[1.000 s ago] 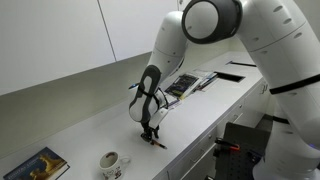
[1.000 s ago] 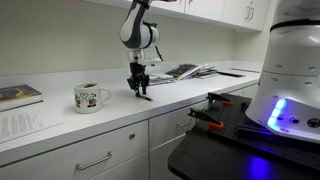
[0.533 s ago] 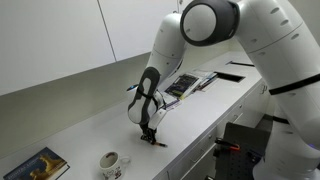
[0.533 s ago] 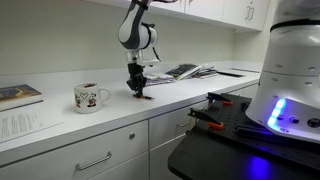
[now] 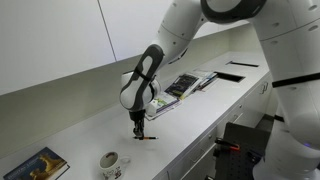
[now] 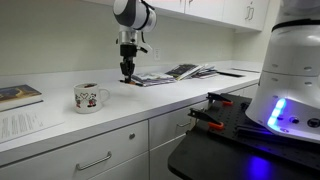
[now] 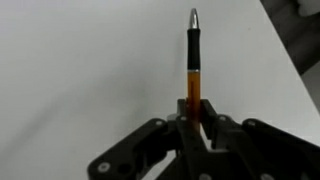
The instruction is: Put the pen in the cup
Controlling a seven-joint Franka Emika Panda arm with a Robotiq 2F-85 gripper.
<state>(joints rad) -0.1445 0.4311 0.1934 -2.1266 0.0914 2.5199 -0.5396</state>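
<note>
Next, my gripper releases the pen inside the white cup point(image 5: 109, 160) near the book, where it will lean against the inside of the cup. The pen still hangs above the white countertop.
My gripper point(image 7: 196, 118) is shut on the pen point(image 7: 193, 58), a thin dark pen with an orange lower barrel that sticks straight out past the fingertips. In both exterior views the gripper point(image 5: 138, 127) point(image 6: 126, 70) hangs above the white countertop with the pen held level, its tip off the surface. The cup point(image 6: 90, 97), a white mug with a side handle and markings, stands on the counter to one side of the gripper, apart from it. It also shows near the counter's front edge point(image 5: 112, 162).
An open magazine point(image 5: 186, 84) point(image 6: 176, 72) lies on the counter beyond the gripper. A book point(image 5: 40, 165) point(image 6: 18, 95) lies past the cup, with a paper sheet point(image 6: 22, 125) near it. The counter's front edge point(image 6: 150, 110) drops to cabinets.
The gripper has risen from the countertop with the pen in it and shifted toward the cup. The pen no longer lies on the counter.
</note>
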